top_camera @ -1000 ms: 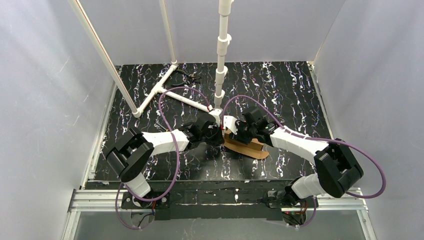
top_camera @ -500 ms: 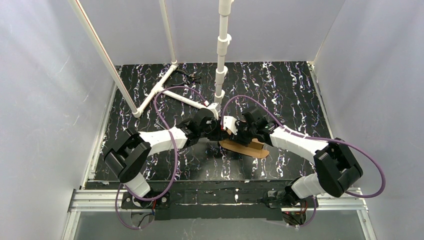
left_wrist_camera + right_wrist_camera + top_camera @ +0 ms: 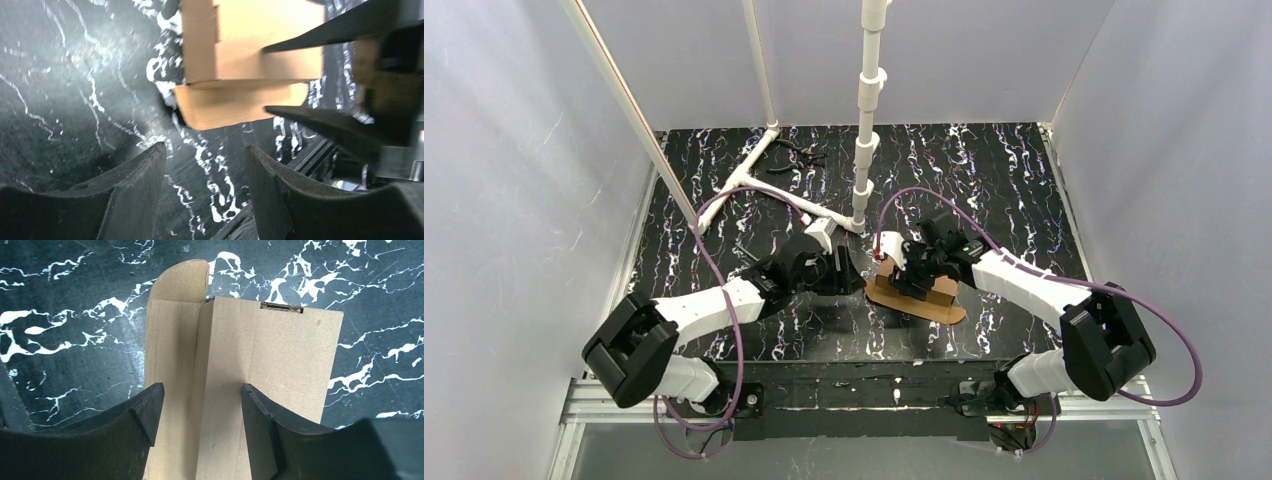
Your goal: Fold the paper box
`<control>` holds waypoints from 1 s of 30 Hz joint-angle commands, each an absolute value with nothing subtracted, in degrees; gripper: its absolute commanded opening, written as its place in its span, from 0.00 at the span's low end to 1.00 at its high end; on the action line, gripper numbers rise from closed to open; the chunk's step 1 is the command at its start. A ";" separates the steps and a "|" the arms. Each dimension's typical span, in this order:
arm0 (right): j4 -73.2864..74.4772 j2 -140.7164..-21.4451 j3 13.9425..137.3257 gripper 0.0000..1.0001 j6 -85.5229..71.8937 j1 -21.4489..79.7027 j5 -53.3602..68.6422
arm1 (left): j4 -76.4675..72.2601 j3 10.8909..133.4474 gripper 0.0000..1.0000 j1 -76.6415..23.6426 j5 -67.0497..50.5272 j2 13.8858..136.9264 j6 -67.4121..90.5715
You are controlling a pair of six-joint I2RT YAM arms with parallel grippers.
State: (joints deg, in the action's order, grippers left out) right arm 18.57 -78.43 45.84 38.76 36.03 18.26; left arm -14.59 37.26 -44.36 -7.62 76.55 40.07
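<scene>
The rounded tab on the side flap sticks out past the box's end, so next my left gripper pinches the tab's edge (image 3: pixel 186 108) and folds it in before it shuts the flap.
The paper box (image 3: pixel 921 292) is a small brown cardboard box lying on the black marbled table, with a rounded flap sticking out along its near side. My right gripper (image 3: pixel 914 272) hovers open just over it. In the right wrist view its fingers (image 3: pixel 145 415) stand on either side of the crease between the top panel (image 3: pixel 272 360) and the side flap (image 3: pixel 175 325), gripping nothing. My left gripper (image 3: pixel 849 272) is open just left of the box. The left wrist view shows its empty gripper (image 3: pixel 205 155) short of the box (image 3: pixel 250 50) and flap (image 3: pixel 230 105).
A white pipe frame (image 3: pixel 754 178) lies at the back left, and an upright white pipe (image 3: pixel 865 130) stands behind the box. A small black tool (image 3: pixel 802 153) rests near the back edge. Grey walls close in both sides; a metal rail (image 3: pixel 854 395) runs along the front.
My left gripper has opened and drawn back to the left, off the box. The right gripper has opened wider above the box, which now lies free.
</scene>
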 commanded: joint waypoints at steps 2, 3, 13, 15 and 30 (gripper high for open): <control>26.29 -77.71 51.02 0.67 40.63 35.60 22.63 | -16.95 34.96 0.57 -44.23 -8.18 80.69 39.80; 27.04 -77.96 51.79 0.67 41.22 35.53 22.63 | -17.61 35.12 0.57 -44.21 -8.55 81.54 40.14; 27.47 -79.12 54.87 0.67 41.68 34.68 18.78 | -22.77 35.23 0.52 -44.89 -9.70 87.67 46.16; 26.03 -78.88 54.11 0.67 41.06 34.63 16.08 | -22.91 35.39 0.47 -44.95 -9.58 88.72 47.12; 22.11 -78.87 47.82 0.55 40.39 34.72 14.61 | -23.33 37.39 0.22 -46.67 -8.53 93.32 50.05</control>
State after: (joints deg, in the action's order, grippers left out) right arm 24.01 -77.80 48.01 40.73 34.85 14.35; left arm -23.97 35.88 -46.33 -9.58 92.82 49.71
